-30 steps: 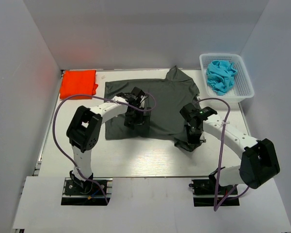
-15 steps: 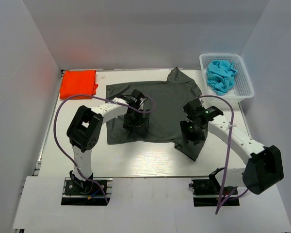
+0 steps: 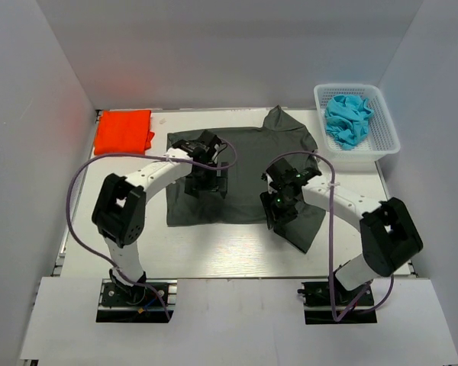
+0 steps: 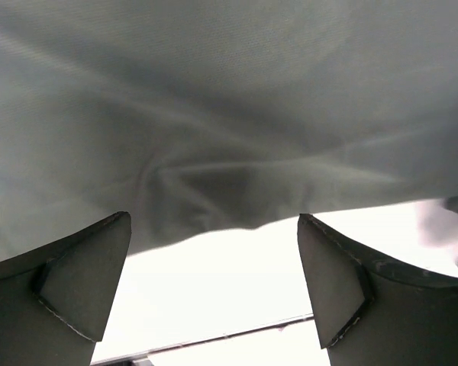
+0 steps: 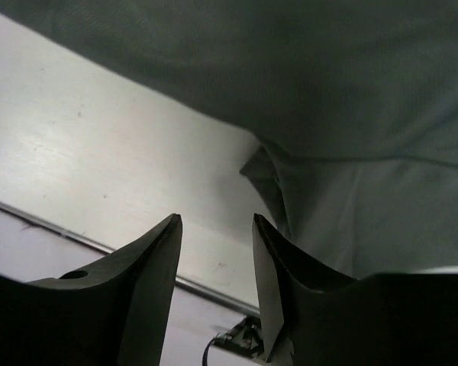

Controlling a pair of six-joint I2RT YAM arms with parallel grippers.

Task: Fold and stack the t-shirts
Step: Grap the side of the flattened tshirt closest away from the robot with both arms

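The robot's left gripper should next move to the grey t-shirt's near corner [image 3: 169, 223], on the same side as the orange-red t-shirt, and close on it there.
The dark charcoal-grey t-shirt [image 3: 248, 156] lies spread across the middle of the table, its lower right part folded into a flap [image 3: 304, 229]. The orange-red t-shirt [image 3: 124, 131] lies folded at the back left corner. My left gripper [image 3: 206, 185] hovers over the grey shirt's left half, open wide; in its wrist view [image 4: 214, 221] the grey cloth [image 4: 229, 91] fills the top and nothing is between the fingers. My right gripper [image 3: 278, 212] is over the shirt's lower right hem, open, with bare table between its fingers [image 5: 215, 219] and grey cloth [image 5: 343, 99] beside them.
A white basket [image 3: 389, 131] holding crumpled blue cloth [image 3: 347, 118] stands at the back right. White walls close in the table on the left, back and right. A metal strip [image 5: 84, 240] runs along the table's near edge.
My right gripper has let go of the grey shirt's lower right corner, opened, and moved left along the hem. The released flap has settled on the table. My left gripper has shifted slightly back.
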